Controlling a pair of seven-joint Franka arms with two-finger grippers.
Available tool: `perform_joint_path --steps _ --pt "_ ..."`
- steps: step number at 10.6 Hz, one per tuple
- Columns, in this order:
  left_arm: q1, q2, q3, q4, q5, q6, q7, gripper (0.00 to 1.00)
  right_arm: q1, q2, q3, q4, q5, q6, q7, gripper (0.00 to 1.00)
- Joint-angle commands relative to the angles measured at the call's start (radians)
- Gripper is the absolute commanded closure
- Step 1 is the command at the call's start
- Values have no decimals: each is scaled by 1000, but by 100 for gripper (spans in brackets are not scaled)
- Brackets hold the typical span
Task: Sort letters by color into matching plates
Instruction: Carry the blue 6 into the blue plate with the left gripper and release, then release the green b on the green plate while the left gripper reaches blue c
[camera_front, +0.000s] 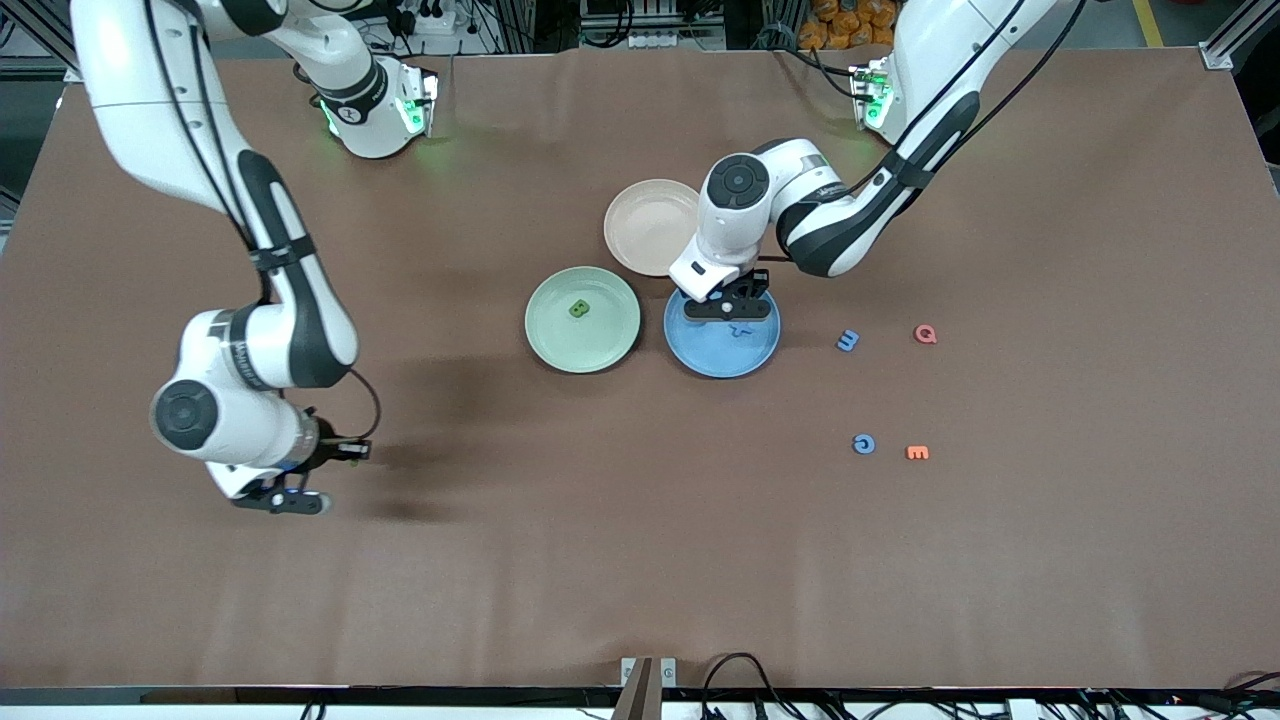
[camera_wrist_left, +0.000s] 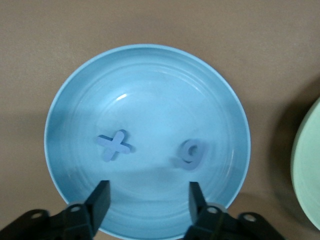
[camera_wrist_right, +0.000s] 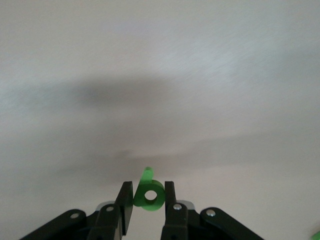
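Note:
The small green letter, now well above the bare table, will go down from my right gripper on the green plate's side (camera_front: 609, 335) nearest the blue plate.
My left gripper (camera_front: 728, 308) hangs open over the blue plate (camera_front: 715, 358), its fingers (camera_wrist_left: 100, 200) spread with nothing between them. A blue X (camera_wrist_left: 115, 145) and a blue 9 (camera_wrist_left: 192, 154) lie in that plate (camera_wrist_left: 150, 90). The green plate (camera_front: 560, 340) beside it holds one green letter (camera_front: 579, 309). Toward the right arm's end, my right gripper (camera_front: 285, 500) is well above the bare table, shut on a small green letter (camera_wrist_right: 149, 195) with a round hole. Two blue letters (camera_front: 848, 341) (camera_front: 863, 444) lie loose toward the left arm's end.
A beige-pink plate (camera_front: 650, 226) sits just farther from the front camera than the two coloured plates. A red Q (camera_front: 925, 334) and an orange E (camera_front: 917, 453) lie next to the loose blue letters. The green plate's rim (camera_wrist_left: 307, 170) shows in the left wrist view.

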Motion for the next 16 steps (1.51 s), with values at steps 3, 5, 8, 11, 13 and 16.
perform_joint_path --steps 3,5,8,11,13,16 --pt "52 -1 27 18 41 -15 20 0 200 -91 39 -101 12 -31 273 77" --pt "121 -15 27 22 41 -13 68 0 301 -95 39 -103 28 -52 365 77" --pt "195 -9 30 54 41 -15 103 0 440 -85 39 -101 66 -57 478 76" --pt "278 -13 61 79 41 -13 220 0 527 -69 41 -101 71 -51 531 76" --pt "316 -4 62 105 41 -13 302 0 560 -51 44 -100 86 -43 551 76" --pt "367 58 65 181 28 -13 447 0 566 -49 42 -98 98 -42 568 0"
